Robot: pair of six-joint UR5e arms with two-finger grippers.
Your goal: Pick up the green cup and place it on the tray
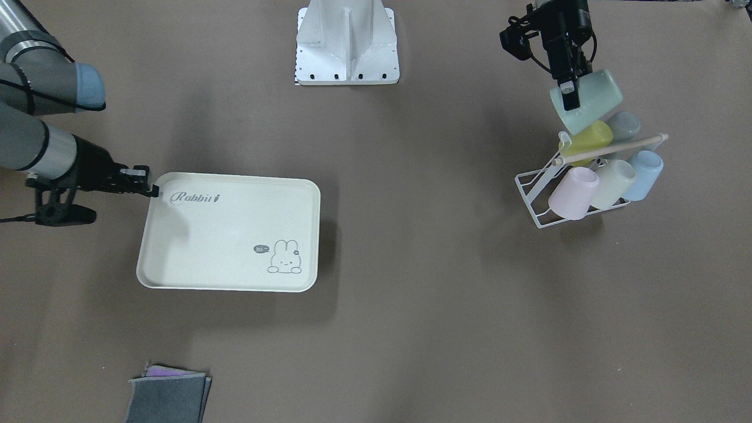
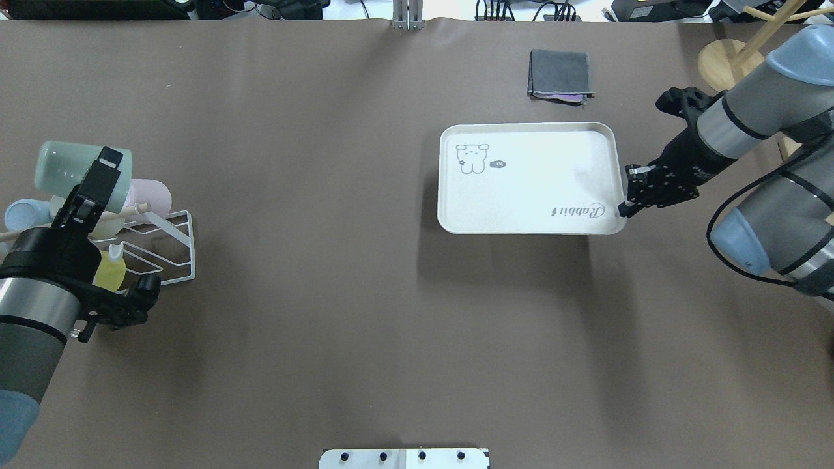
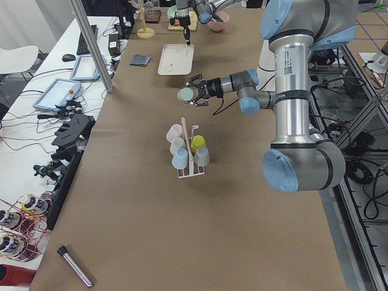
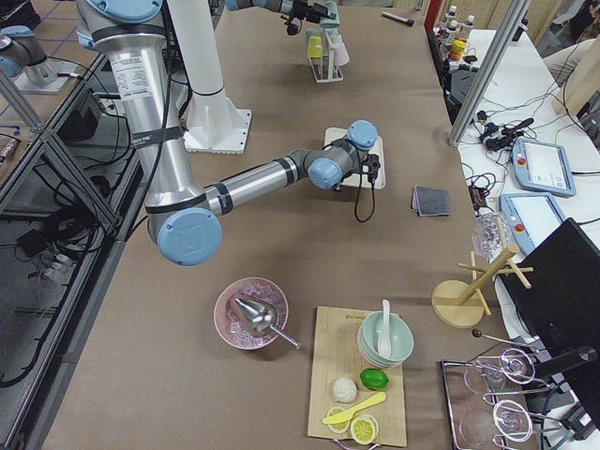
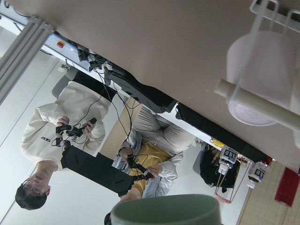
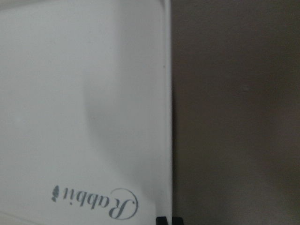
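Note:
The right gripper will release the cream tray on the bare table straight out from the white bracket's holed edge [image 1: 382, 215].
The mint green cup [image 1: 596, 94] lies on its side in the air, just above the white wire rack [image 1: 531, 194]. My left gripper [image 1: 568, 94] is holding it across its body. The cup also shows in the overhead view [image 2: 65, 166], and its rim shows at the bottom of the left wrist view [image 5: 166, 208]. The cream tray [image 1: 229, 258] with "Rabbit" lettering is in the air above the table across from it, held by my right gripper. My right gripper [image 1: 151, 189] sits low at the tray's corner near the lettering. Its fingertips [image 6: 161, 219] stand close together astride the rim [image 6: 166, 117].
The rack holds a yellow-green cup [image 1: 587, 141], a pink cup [image 1: 573, 191], a cream cup [image 1: 611, 182], a blue cup [image 1: 643, 173] and a grey-blue cup [image 1: 624, 124] under a wooden handle [image 1: 623, 147]. A folded grey cloth [image 2: 560, 75] lies beyond the tray.

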